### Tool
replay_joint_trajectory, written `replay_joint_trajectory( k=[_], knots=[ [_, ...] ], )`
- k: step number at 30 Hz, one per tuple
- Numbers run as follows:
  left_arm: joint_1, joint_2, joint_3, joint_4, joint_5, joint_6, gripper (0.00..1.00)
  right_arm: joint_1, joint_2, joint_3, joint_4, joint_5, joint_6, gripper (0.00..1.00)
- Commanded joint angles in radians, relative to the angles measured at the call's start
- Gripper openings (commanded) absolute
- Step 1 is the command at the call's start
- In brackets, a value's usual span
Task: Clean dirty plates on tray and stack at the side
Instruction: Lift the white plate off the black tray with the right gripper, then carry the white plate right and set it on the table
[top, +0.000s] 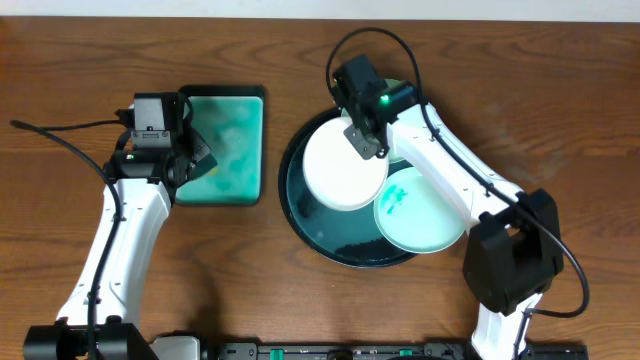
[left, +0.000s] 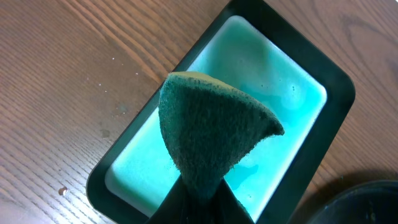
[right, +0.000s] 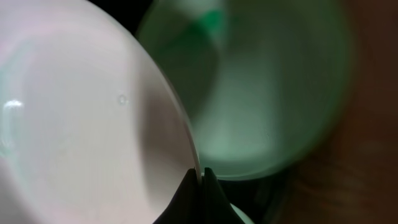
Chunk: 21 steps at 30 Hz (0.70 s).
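Next, I release the white plate with my right gripper on the bare wood (top: 522, 138) beyond its arm, away from the tray.
The round black tray (top: 305, 222) sits right of centre. My right gripper (top: 366, 138) is shut on the rim of a clean-looking white plate (top: 340, 168), held over the tray's upper left; the rim shows pinched in the right wrist view (right: 196, 177). A second plate (top: 420, 210) with teal smears lies at the tray's right. A third greenish plate (right: 273, 93) lies under the gripper, mostly hidden from overhead. My left gripper (top: 192, 150) is shut on a dark green sponge (left: 211, 134), over the rectangular teal tray.
The rectangular teal tray (top: 243, 180) with a dark rim (left: 323, 162) lies left of the round tray and holds pale teal liquid. Cables run from both arms across the wooden table. The arm bases stand at the front edge.
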Motion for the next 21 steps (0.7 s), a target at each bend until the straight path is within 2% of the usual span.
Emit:
replay_joint_trajectory(
  k=[1,6,11,16,21],
  knots=[
    [0.004,-0.004,-0.002,-0.002,-0.001,-0.002,0.07,0.046,-0.002,0.092,-0.047,0.259,-0.040,0.01],
    [0.004,-0.003,-0.002,0.006,-0.002,-0.001,0.07,0.135,-0.002,0.151,-0.077,0.583,-0.132,0.01],
    [0.004,-0.003,-0.002,0.009,-0.002,-0.002,0.07,0.248,-0.002,0.153,-0.047,0.888,-0.314,0.01],
    [0.004,-0.003,-0.002,0.008,-0.002,-0.001,0.07,0.332,-0.002,0.153,0.010,0.967,-0.476,0.01],
    [0.004,-0.003,-0.002,0.008,-0.002,-0.002,0.07,0.383,-0.002,0.153,0.071,0.967,-0.554,0.01]
  ],
)
